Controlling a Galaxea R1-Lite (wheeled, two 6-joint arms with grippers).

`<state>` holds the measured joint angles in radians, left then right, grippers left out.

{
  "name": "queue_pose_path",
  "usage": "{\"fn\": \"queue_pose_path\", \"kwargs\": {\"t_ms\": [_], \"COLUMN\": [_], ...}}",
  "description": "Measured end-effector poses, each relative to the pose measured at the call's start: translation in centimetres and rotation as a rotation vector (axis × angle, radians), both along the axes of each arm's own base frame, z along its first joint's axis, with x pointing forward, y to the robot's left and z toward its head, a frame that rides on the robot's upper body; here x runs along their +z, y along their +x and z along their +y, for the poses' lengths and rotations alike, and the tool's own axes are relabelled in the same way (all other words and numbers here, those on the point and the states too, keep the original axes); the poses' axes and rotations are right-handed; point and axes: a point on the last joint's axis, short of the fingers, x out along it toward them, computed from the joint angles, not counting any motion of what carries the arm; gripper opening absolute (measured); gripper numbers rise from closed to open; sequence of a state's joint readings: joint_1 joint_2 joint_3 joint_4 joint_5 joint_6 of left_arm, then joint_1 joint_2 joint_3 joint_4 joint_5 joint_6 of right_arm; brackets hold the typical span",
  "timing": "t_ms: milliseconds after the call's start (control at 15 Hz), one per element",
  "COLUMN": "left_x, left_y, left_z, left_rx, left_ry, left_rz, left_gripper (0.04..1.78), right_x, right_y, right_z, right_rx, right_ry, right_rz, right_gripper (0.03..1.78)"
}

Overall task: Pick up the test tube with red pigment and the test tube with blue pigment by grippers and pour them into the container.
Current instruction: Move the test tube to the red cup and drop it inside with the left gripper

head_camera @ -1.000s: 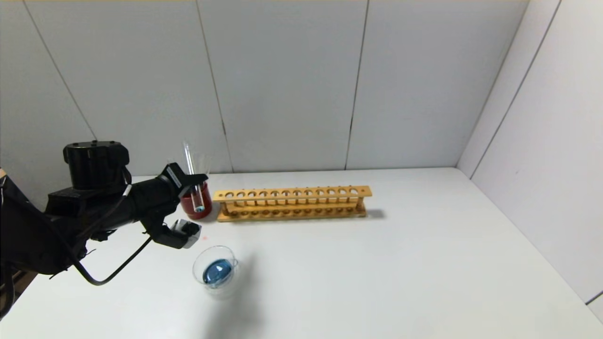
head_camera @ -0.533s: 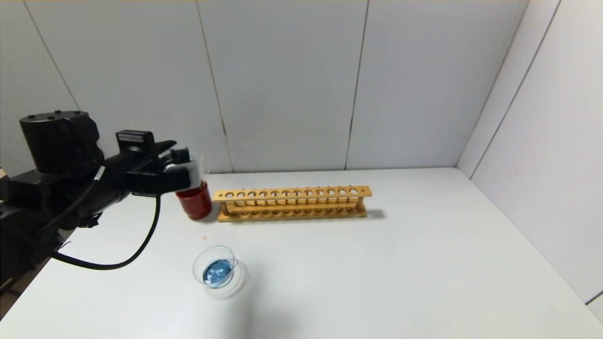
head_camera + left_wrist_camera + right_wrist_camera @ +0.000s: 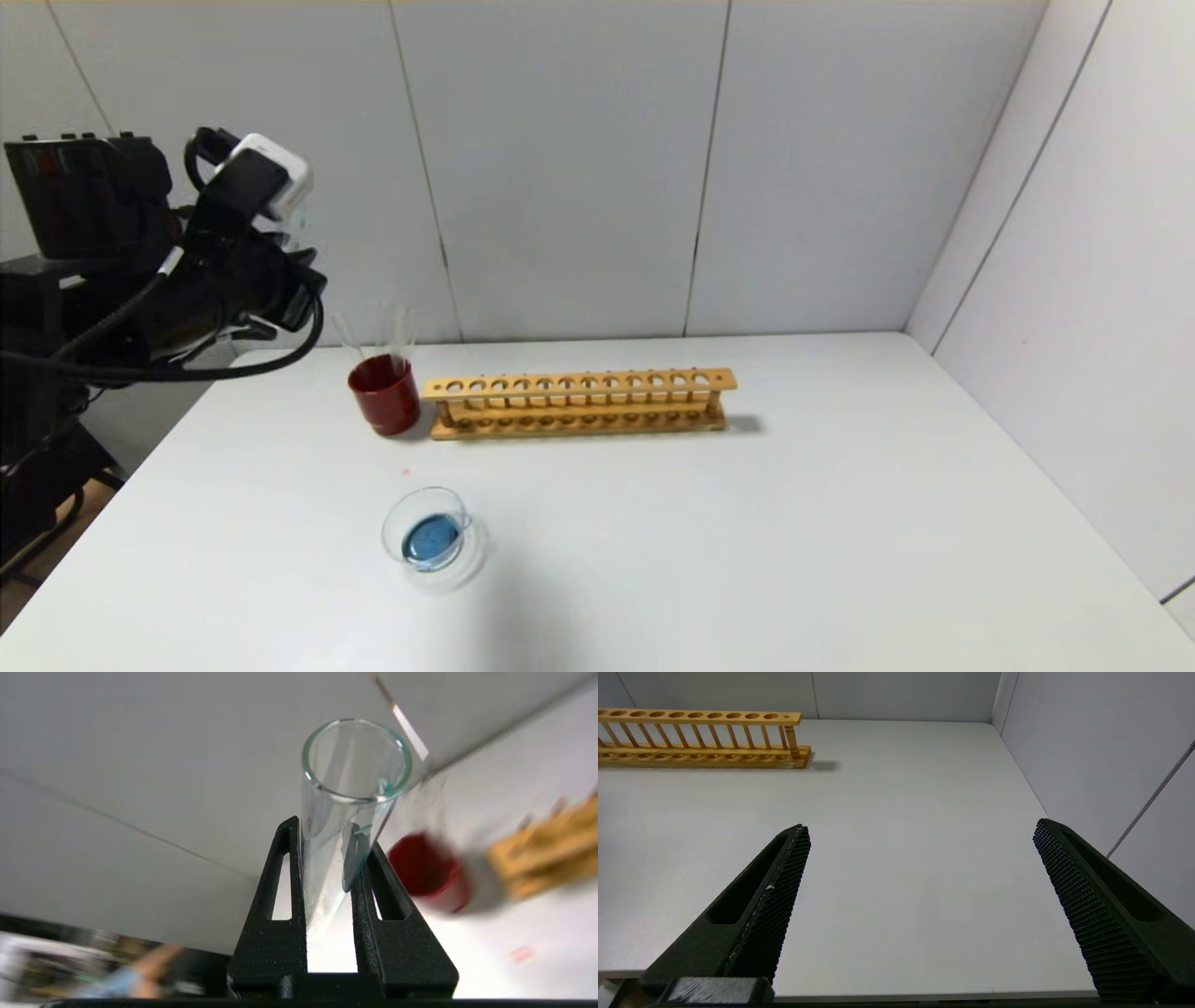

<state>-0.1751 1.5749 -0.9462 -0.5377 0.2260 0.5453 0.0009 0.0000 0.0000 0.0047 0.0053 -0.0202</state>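
Observation:
My left gripper has the emptied test tube high above the table's edge. Next, I let go of it in the dark red cup [image 3: 377,375] [image 3: 424,865], among the clear tubes.
High at the far left, above the table's edge, my left gripper [image 3: 299,238] [image 3: 331,835] is shut on the test tube with blue pigment [image 3: 348,788]. That tube is almost empty, with only a teal smear inside its wall. The container [image 3: 431,539] sits on the table near the front left with blue liquid in its bottom. Clear tubes [image 3: 402,329] stand in a dark red cup [image 3: 385,396]; their lower ends are hidden, so I cannot tell the test tube with red pigment among them. My right gripper [image 3: 920,830] hangs open over bare table, out of the head view.
A long wooden tube rack [image 3: 579,401] [image 3: 700,737] with all its holes vacant stands just right of the red cup [image 3: 427,872]. Grey wall panels close off the back and the right side. A small red speck [image 3: 405,472] lies on the white table [image 3: 747,541].
My left arm has risen from beside the red cup and swung back to the upper left, carrying the tube with it. The container, cup and rack have not moved.

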Motion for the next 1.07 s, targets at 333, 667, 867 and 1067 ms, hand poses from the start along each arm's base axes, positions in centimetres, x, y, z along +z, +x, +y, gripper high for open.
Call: {"fn": "queue_pose_path", "kwargs": {"t_ms": [333, 667, 867, 1067], "left_x": [-1.0, -4.9, -7.5, -10.3], "left_y": [2.6, 4.8, 6.0, 6.6], "left_z": [0.5, 2.0, 2.3, 2.5], "left_rx": [0.079, 0.157, 0.148, 0.183], "left_ry": [-0.541, -0.803, -0.853, -0.880], "left_rz": [-0.032, -0.090, -0.161, -0.186], "left_gripper": [0.32, 0.32, 0.32, 0.32], "right_x": [0.0, 0.0, 0.0, 0.0], "right_y": [0.0, 0.0, 0.0, 0.0], "right_z": [0.0, 0.0, 0.0, 0.0], "right_rx": [0.001, 0.001, 0.001, 0.000], "right_ry": [0.000, 0.000, 0.000, 0.000], "right_rz": [0.000, 0.000, 0.000, 0.000], "right_gripper": [1.75, 1.75, 1.75, 1.75]}}
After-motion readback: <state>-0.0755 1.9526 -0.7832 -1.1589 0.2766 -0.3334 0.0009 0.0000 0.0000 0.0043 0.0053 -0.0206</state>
